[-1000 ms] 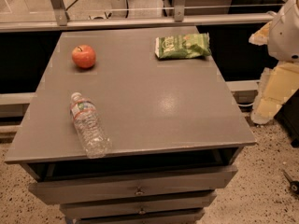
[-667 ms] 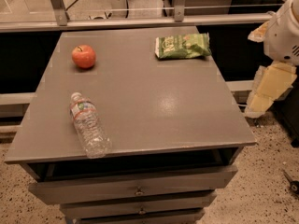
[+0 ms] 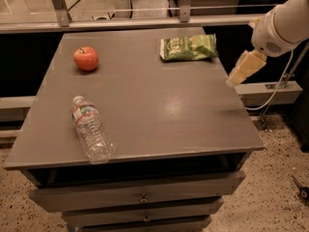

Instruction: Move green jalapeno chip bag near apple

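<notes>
My gripper moves to the green jalapeno chip bag next and closes on the bag's end (image 3: 206, 46) that is farthest from the apple.
The green jalapeno chip bag (image 3: 188, 47) lies flat at the far right of the grey table top (image 3: 159, 105). The red-orange apple (image 3: 86, 58) sits at the far left, about a bag's length and a half to the left of the bag. My gripper (image 3: 233, 79) hangs from the white arm at the table's right edge, just off the top, pointing down and to the left. It is to the right of the bag and nearer the front, apart from it, with nothing seen in it.
A clear plastic water bottle (image 3: 91, 130) lies on its side at the front left. The table stands on a cabinet with drawers (image 3: 140, 197). A metal rail (image 3: 145, 23) runs behind the table. A cable (image 3: 270, 98) hangs at the right.
The arm has swung in from the right and lowered, bringing my gripper up to the table's right edge. The bag, apple and bottle have not moved.
</notes>
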Robot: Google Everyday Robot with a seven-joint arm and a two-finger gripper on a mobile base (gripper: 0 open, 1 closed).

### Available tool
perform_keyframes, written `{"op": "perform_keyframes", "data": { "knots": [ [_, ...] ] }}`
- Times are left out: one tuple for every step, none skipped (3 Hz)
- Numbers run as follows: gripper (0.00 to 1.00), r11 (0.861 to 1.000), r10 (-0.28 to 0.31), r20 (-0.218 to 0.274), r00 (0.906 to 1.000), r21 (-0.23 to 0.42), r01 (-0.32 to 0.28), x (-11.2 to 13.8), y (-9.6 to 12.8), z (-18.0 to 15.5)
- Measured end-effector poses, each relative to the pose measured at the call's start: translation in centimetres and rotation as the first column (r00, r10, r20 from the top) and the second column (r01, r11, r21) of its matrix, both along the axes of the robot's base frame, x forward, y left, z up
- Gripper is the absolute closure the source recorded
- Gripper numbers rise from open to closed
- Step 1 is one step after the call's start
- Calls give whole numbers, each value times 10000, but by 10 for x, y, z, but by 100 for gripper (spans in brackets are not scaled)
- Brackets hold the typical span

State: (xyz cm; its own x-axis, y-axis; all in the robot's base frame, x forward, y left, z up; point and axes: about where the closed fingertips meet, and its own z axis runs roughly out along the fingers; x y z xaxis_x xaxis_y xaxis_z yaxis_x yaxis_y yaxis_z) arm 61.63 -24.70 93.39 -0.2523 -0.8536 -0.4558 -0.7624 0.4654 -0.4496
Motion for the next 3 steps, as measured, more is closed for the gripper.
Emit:
{"op": "perform_keyframes", "data": {
  "knots": [
    [0,9939,-487,510,9975,1011,433,62,3,-14],
    [0,9699,-974,544,9938,2292,826,114,9,-34],
    [0,9386,-1299,462,9904,3277,1079,152,20,-49]
  ]
}}
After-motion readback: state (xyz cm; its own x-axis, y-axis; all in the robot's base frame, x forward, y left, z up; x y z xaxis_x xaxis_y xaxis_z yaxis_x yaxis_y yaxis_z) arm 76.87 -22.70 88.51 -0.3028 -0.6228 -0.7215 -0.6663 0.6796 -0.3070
